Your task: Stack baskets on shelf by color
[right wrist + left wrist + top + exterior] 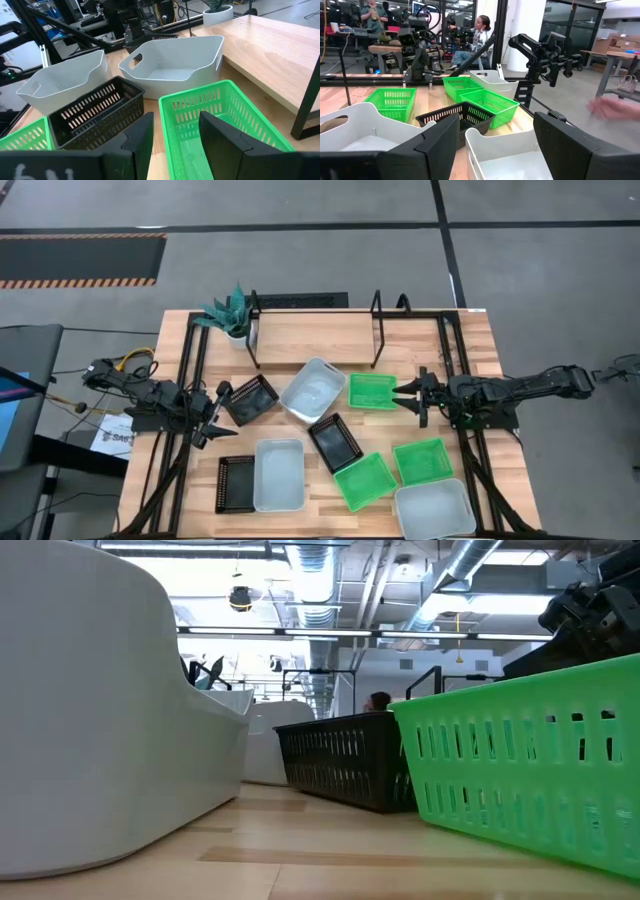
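My right gripper is to grab the shelf-side rim (335, 368) (222, 43) of the grey-white basket next, close to its handle hole, beside the far green basket.
Nine baskets lie scattered on the table in front of the shelf (315, 335), whose wooden base holds nothing. Grey-white ones (312, 390) (279, 474) (433, 510), green ones (372, 390) (364, 480) (422, 461), black ones (250, 400) (335, 442) (233, 483). My left gripper (213, 416) is wide open just left of the far-left black basket. My right gripper (405, 397) is open at the right edge of the far green basket (220, 110); in the right wrist view (175, 135) its fingers stand on either side of that basket's wall.
A teal potted plant (232, 312) stands at the shelf's left end. Black upright loops (378, 330) rise from the shelf. The near grey-white basket overlaps the black one beside it. Beyond the table, a person (480, 27) sits and a blurred hand (615, 107) shows.
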Controlling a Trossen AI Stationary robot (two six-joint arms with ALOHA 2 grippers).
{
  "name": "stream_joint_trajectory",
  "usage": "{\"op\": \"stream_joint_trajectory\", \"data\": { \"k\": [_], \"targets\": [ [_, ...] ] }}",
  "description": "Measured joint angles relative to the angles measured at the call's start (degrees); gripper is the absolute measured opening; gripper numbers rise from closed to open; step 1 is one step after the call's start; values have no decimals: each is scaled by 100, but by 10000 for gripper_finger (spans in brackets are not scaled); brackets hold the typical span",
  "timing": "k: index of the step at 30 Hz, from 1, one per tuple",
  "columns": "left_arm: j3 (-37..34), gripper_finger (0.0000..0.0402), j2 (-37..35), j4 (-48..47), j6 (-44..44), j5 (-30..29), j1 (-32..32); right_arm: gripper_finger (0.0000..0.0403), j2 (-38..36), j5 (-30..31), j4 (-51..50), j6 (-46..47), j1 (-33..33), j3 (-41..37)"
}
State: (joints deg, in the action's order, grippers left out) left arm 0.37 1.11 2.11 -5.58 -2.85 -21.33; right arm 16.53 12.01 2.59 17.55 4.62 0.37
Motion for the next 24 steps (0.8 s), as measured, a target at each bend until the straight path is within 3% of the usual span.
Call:
{"op": "stream_joint_trajectory", "data": {
  "k": [24],
  "targets": [
    [2, 244, 0, 2, 176, -16, 0, 182, -7, 2, 68, 1, -33, 0]
  ]
}}
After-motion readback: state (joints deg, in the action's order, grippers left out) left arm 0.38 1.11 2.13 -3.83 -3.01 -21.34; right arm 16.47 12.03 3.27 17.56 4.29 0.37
